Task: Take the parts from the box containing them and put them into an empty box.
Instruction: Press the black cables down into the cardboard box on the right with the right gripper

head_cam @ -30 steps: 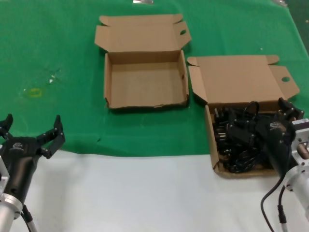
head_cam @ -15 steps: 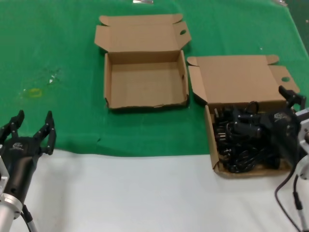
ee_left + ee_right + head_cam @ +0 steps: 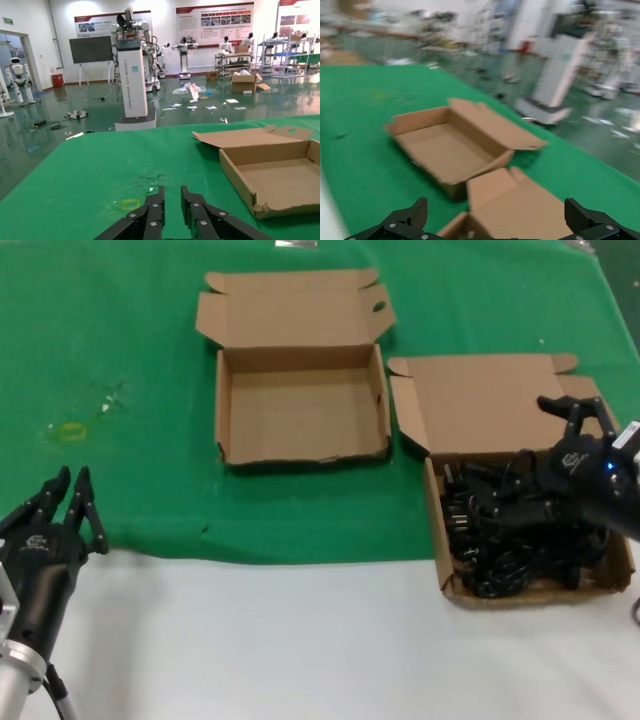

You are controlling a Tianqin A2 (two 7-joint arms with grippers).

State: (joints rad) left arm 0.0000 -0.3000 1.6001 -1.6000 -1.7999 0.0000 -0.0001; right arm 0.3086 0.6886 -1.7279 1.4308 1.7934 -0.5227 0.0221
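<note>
The middle of the bundled black power cord (image 3: 528, 508) at the heap's centre, with its loop rising beside the box's lid, will be gripped by my right gripper.
The box with the cords (image 3: 437, 540) sits at the right with its lid folded back, holding a heap of black power cords (image 3: 490, 540). My right gripper (image 3: 535, 465) hovers over this heap with its jaws spread wide and nothing between them; in the right wrist view (image 3: 495, 215) both fingertips frame that box's lid (image 3: 520, 205). The empty box (image 3: 300, 410) lies at centre back with a bare floor and also shows in the right wrist view (image 3: 445, 145). My left gripper (image 3: 62, 502) is parked at the near left, fingers almost together and holding nothing (image 3: 172, 192).
Green cloth (image 3: 130, 340) covers the far half of the table and white surface (image 3: 300, 640) the near half. A small yellow mark (image 3: 70, 432) lies on the cloth at the left. The empty box's corner shows in the left wrist view (image 3: 280, 180).
My left gripper's fingers have closed from wide open to nearly together. My right gripper has swung up and back over the cord heap, fingers spread.
</note>
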